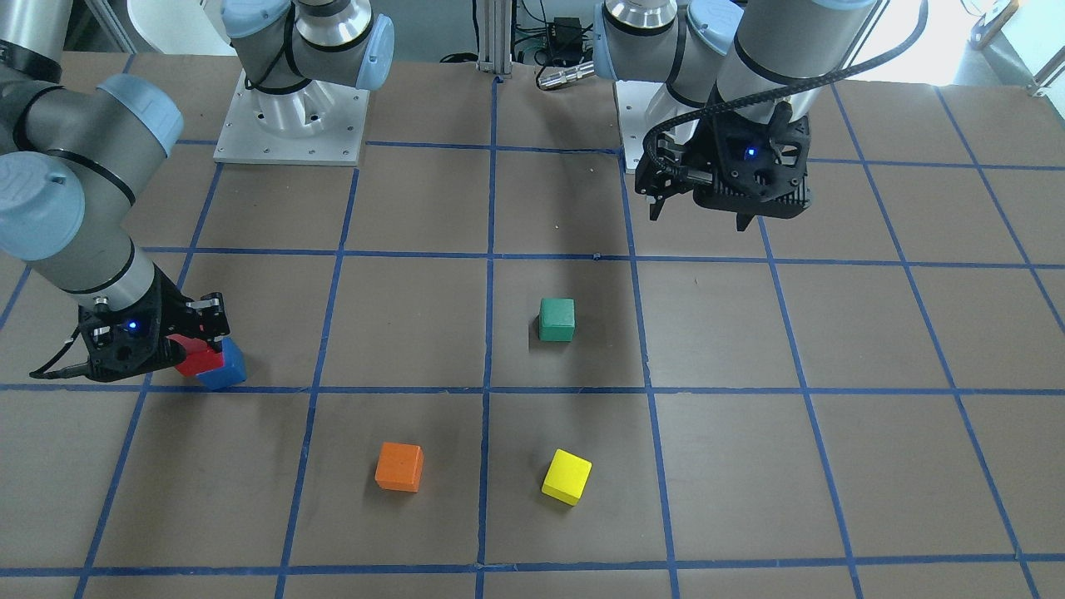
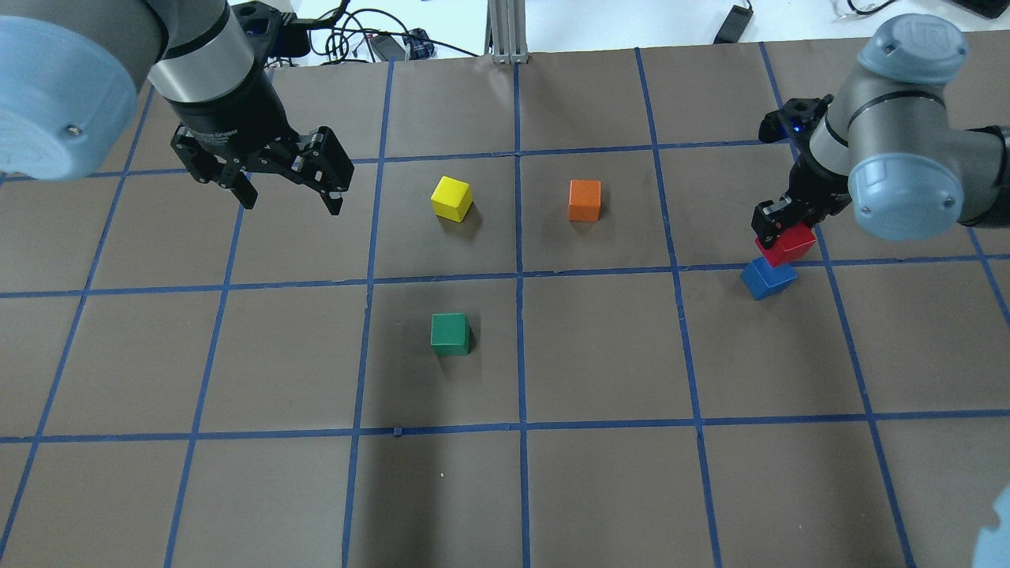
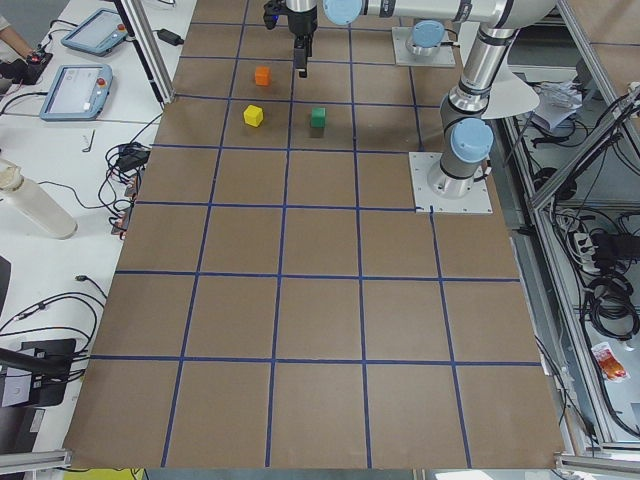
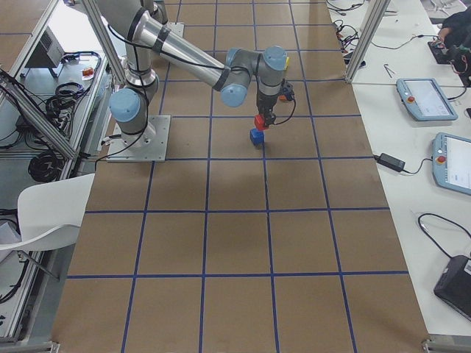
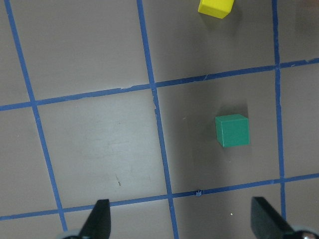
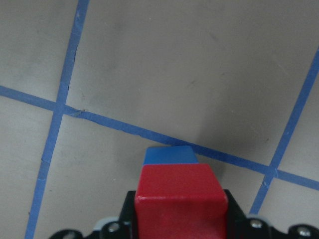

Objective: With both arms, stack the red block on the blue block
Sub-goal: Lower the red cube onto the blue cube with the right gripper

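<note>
Next, my right gripper lets go of the red block on top of the blue block (image 1: 205, 350) (image 6: 177, 212) next to the tape line.
The red block (image 2: 787, 244) is held in my right gripper (image 2: 777, 229), which is shut on it. It hangs right over the blue block (image 2: 768, 279), which sits on the table; whether they touch I cannot tell. In the front view the red block (image 1: 198, 358) and blue block (image 1: 225, 368) are at the left, under my right gripper (image 1: 195, 337). The right wrist view shows the red block (image 6: 180, 197) filling the bottom, with the blue block (image 6: 169, 155) just past it. My left gripper (image 2: 290, 197) is open and empty, raised over the table's left side; it also shows in the front view (image 1: 699, 218).
A green cube (image 2: 450, 334) sits near the table's middle, a yellow cube (image 2: 452, 198) and an orange cube (image 2: 585, 200) beyond it. The green cube (image 5: 232, 130) and yellow cube (image 5: 216, 7) show in the left wrist view. Blue tape lines grid the brown tabletop.
</note>
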### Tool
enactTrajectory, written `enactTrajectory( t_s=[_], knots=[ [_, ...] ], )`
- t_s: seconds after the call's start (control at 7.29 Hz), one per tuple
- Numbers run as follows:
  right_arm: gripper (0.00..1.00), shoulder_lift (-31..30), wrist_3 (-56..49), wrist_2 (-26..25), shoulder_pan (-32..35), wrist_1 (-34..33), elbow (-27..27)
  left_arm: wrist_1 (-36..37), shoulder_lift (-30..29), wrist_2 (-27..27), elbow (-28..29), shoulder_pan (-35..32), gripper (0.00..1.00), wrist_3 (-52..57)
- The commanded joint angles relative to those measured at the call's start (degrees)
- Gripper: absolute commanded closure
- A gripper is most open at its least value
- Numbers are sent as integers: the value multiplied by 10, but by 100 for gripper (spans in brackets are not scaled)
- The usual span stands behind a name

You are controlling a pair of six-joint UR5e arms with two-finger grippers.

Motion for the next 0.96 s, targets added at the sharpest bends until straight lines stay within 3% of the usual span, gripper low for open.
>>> enactTrajectory(
  t_s=[0.0, 0.82],
  knots=[
    [100, -3, 6, 0, -8, -6, 16, 0, 1, -1, 0, 0, 0, -1],
    [100, 2, -4, 1, -8, -7, 27, 0, 1, -1, 0, 0, 0, -1]
  ],
)
